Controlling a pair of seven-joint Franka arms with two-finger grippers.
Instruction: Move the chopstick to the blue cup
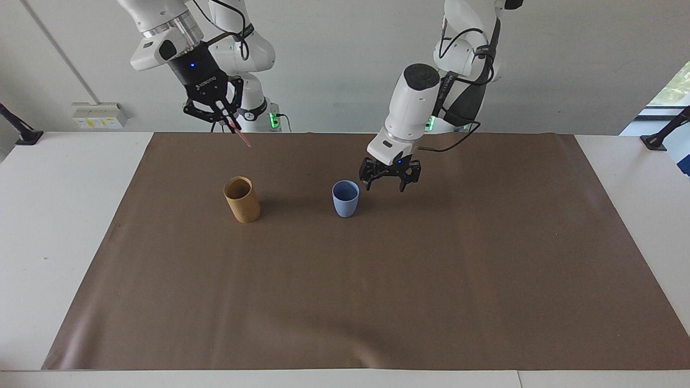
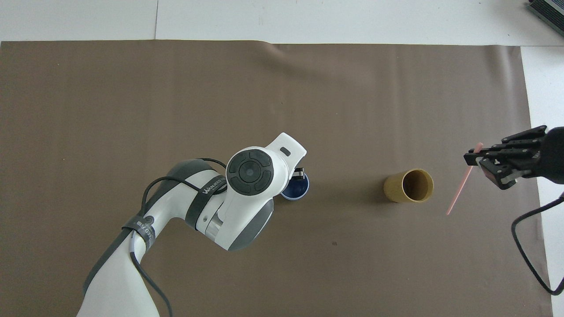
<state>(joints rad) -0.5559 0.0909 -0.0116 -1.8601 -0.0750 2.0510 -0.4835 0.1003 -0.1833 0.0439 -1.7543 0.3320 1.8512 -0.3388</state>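
Next, my right gripper lets go of the chopstick inside the blue cup (image 2: 296, 193) beside my left gripper, leaning on the cup's rim.
The blue cup (image 1: 345, 198) stands upright on the brown mat, and nothing shows inside it. In the overhead view the left arm hides part of the blue cup (image 2: 298, 192). My left gripper (image 1: 387, 186) hangs open well above the mat, beside the cup toward the left arm's end, touching nothing. High up, my right gripper (image 1: 229, 123) is shut on one pale-pink chopstick (image 1: 242, 138) that slants down from its fingertips. From above, the chopstick (image 2: 458, 191) and right gripper (image 2: 484, 159) are over the mat beside the tan cup, toward the right arm's end.
A taller tan-brown cylindrical cup (image 1: 242, 200) stands upright on the mat (image 1: 345, 302) between the blue cup and the right arm's end. In the overhead view the tan cup (image 2: 409, 186) shows nothing inside.
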